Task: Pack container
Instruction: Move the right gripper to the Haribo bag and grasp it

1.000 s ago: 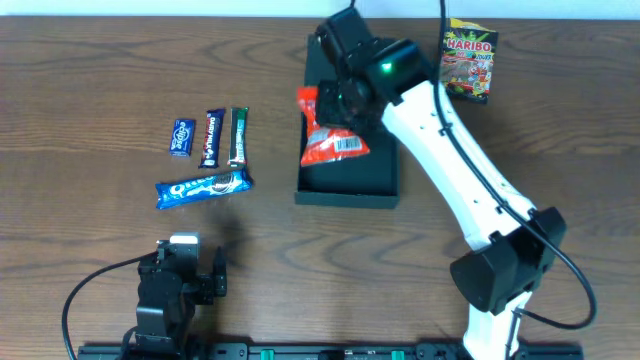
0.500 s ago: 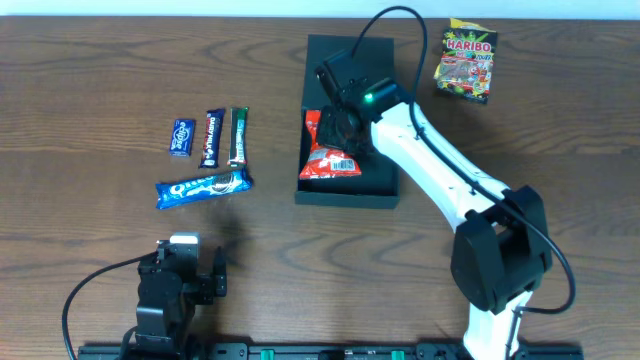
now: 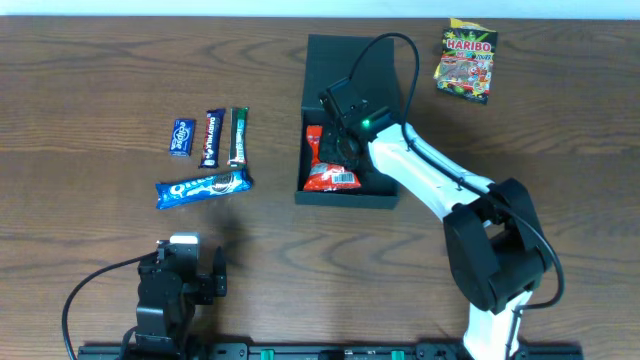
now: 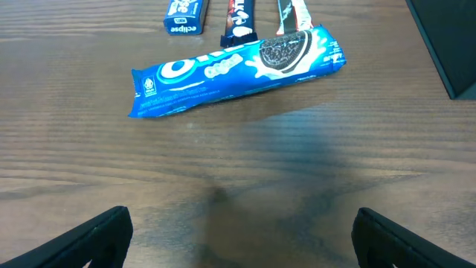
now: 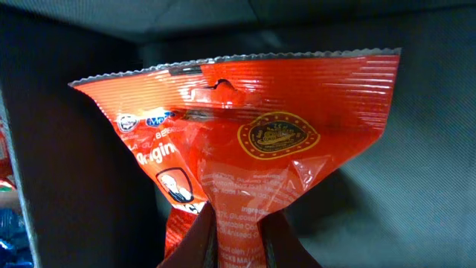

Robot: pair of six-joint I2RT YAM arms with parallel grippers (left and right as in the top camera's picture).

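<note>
Next, my right gripper lets go of the red snack packet inside the container (image 3: 319, 169) (image 5: 216, 186), along the side of the container nearest the blue Oreo packet.
The container (image 3: 342, 62) is a dark open box at the table's centre back. My right gripper (image 3: 344, 148) reaches down into it, shut on a red snack packet (image 3: 329, 170). In the right wrist view the red snack packet (image 5: 245, 141) hangs crumpled between the pinching fingers of the right gripper (image 5: 236, 232), with the container's dark walls (image 5: 424, 149) all round. My left gripper (image 3: 185, 272) rests low at the front left. It is open over bare wood in the left wrist view (image 4: 242, 238).
A blue Oreo packet (image 3: 203, 187) (image 4: 238, 67) lies left of the box. Behind it are a small blue Eclipse pack (image 3: 181, 136) and two dark bars (image 3: 213, 137) (image 3: 238, 136). A Haribo bag (image 3: 467, 60) lies at the back right.
My right gripper has carried the red packet down into the box and toward its near end. The left arm has not moved.
</note>
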